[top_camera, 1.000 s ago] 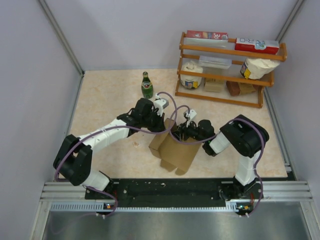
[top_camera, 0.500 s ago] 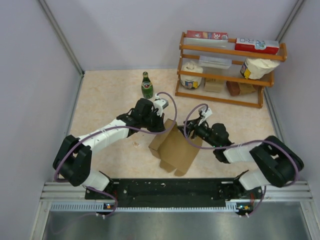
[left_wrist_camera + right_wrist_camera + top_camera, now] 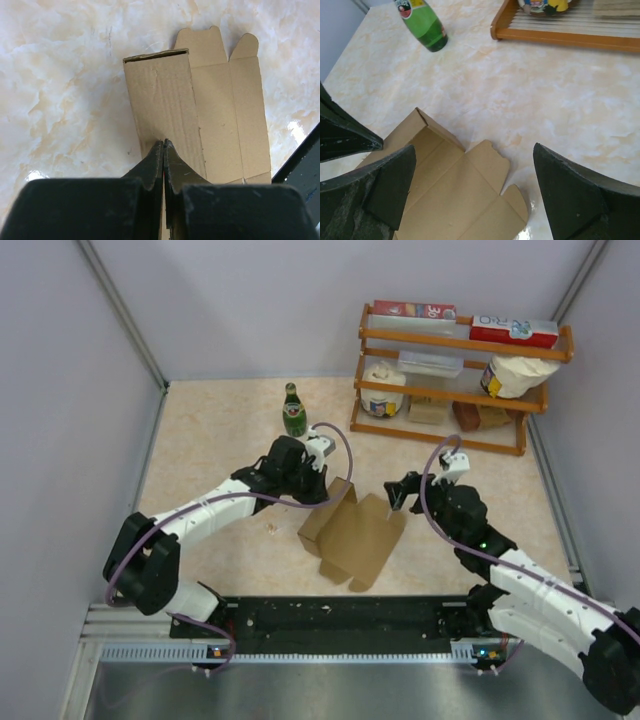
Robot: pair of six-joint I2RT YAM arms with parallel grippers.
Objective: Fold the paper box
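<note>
Left gripper rests shut outside the leaning panel; it should open, grip the panel's loose edge (image 3: 197,120) and raise the panel upright.
The paper box (image 3: 352,535) is a brown cardboard sheet lying partly folded mid-table, with one long side panel raised along its left. My left gripper (image 3: 320,487) is at the far left corner of the box. In the left wrist view its jaws (image 3: 163,143) are shut against the raised panel (image 3: 165,100), with nothing between them. My right gripper (image 3: 397,492) is open and empty, just beyond the box's far right edge. In the right wrist view it (image 3: 474,150) hovers over the open flaps (image 3: 455,200), touching nothing.
A green bottle (image 3: 293,411) stands behind the box and shows in the right wrist view (image 3: 422,22). A wooden rack (image 3: 455,375) with printed cartons and bags stands at the back right. The black base rail (image 3: 340,615) runs along the near edge.
My right arm has swung out to the right and its gripper has drawn back off the box. The box's right side now lies flatter. My left gripper has stayed put.
</note>
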